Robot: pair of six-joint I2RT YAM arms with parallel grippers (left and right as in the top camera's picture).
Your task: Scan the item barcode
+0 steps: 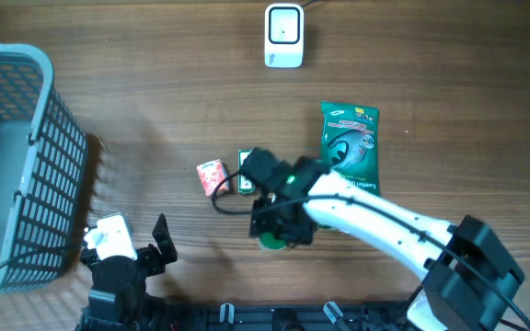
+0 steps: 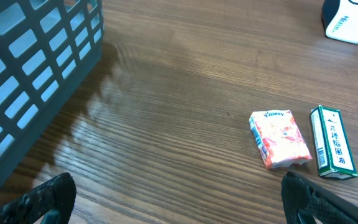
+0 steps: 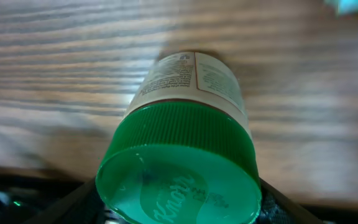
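The jar's label shows only fine print in this grip, so next I open my right gripper, turn and take the lid (image 1: 271,242) from another side before scanning the barcode.
A jar with a green ribbed lid (image 3: 179,180) and a white printed label (image 3: 191,78) is held over the wooden table, filling the right wrist view. My right gripper (image 3: 179,208) has a dark finger pressed against each side of the lid, shut on the jar. From overhead only a green edge of the lid (image 1: 270,243) shows beneath the right gripper (image 1: 279,225). The white scanner (image 1: 283,35) stands at the far edge of the table. My left gripper (image 2: 179,205) hangs open over bare wood near the front left, with nothing between its fingers.
A grey mesh basket (image 1: 17,156) fills the left side. A red packet (image 1: 212,176) and a small green box (image 1: 245,172) lie just left of the right gripper. A green pouch (image 1: 350,147) lies to its right, partly under the arm.
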